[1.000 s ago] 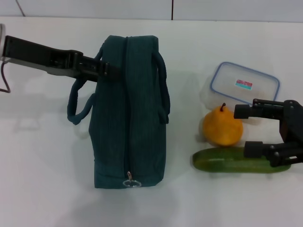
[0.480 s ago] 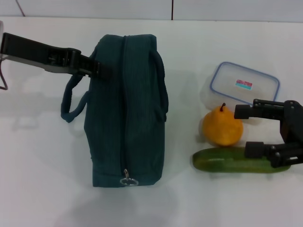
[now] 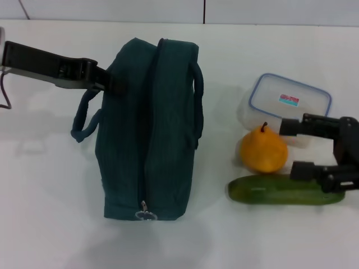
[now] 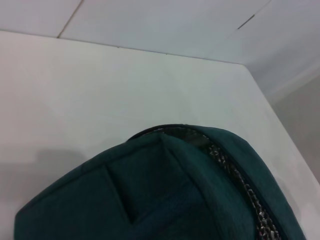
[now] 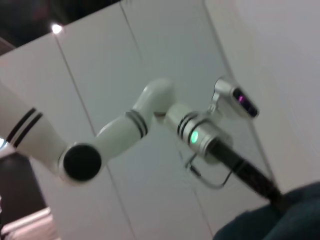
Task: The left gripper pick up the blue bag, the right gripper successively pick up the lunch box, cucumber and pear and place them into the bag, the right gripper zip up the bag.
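The robot's right gripper should move to the lunch box next and close on the short side [image 3: 328, 106] that faces away from the blue bag.
The blue bag [image 3: 151, 129] stands in the middle of the white table, zip line on top and its pull [image 3: 144, 213] at the near end. My left gripper [image 3: 114, 82] reaches in from the left and is shut on the bag's far left side by its handle [image 3: 84, 120]. In the left wrist view the bag [image 4: 165, 200] fills the lower part. On the right lie the clear lunch box [image 3: 289, 101], the yellow pear [image 3: 263, 151] and the green cucumber [image 3: 280, 190]. My right gripper [image 3: 296, 148] stands open beside the pear, one finger over the cucumber's right end.
The table [image 3: 45, 213] is white with a wall seam behind it. The right wrist view looks across at my left arm [image 5: 150, 112] and a corner of the bag [image 5: 280, 220].
The bag has shifted and tilted in my left gripper's hold, its near end swinging left and its far end right. My right gripper has drawn slightly to the right.
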Action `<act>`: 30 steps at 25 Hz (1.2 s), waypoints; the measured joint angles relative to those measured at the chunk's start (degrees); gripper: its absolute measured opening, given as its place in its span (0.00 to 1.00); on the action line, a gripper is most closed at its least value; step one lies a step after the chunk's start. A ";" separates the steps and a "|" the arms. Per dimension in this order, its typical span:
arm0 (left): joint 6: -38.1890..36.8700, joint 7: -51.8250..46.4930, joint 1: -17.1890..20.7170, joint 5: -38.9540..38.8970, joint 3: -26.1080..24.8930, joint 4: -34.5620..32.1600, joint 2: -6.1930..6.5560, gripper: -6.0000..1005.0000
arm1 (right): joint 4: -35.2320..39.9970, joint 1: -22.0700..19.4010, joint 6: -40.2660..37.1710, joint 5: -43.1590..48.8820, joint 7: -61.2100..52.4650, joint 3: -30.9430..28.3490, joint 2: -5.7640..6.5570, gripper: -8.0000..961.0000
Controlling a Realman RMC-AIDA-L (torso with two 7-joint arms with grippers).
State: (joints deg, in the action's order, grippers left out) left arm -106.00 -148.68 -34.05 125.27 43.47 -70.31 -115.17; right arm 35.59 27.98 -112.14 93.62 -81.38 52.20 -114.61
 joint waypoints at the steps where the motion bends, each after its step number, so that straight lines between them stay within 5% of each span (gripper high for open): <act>1: 0.00 -0.01 0.03 -0.05 -0.04 0.00 -0.11 0.08 | 0.00 0.00 0.00 0.00 0.00 0.00 0.00 0.91; 4: 0.04 0.08 0.11 -0.23 -0.25 0.00 -0.64 0.06 | -1.72 -1.90 0.64 -3.27 0.12 -3.51 -0.90 0.91; 18: 1.43 1.59 2.50 -3.02 -0.42 0.84 -1.82 0.05 | -28.12 -10.13 7.32 -17.43 1.39 -28.34 -0.67 0.91; 30: 2.19 5.00 3.30 -4.97 -0.40 1.59 -2.45 0.05 | -40.44 -10.26 24.70 -18.97 -1.59 -31.17 -1.10 0.91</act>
State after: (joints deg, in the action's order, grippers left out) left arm -103.81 -143.68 -30.76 120.30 43.07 -68.71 -117.62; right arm -4.86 17.72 -87.45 74.65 -82.97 21.04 -115.70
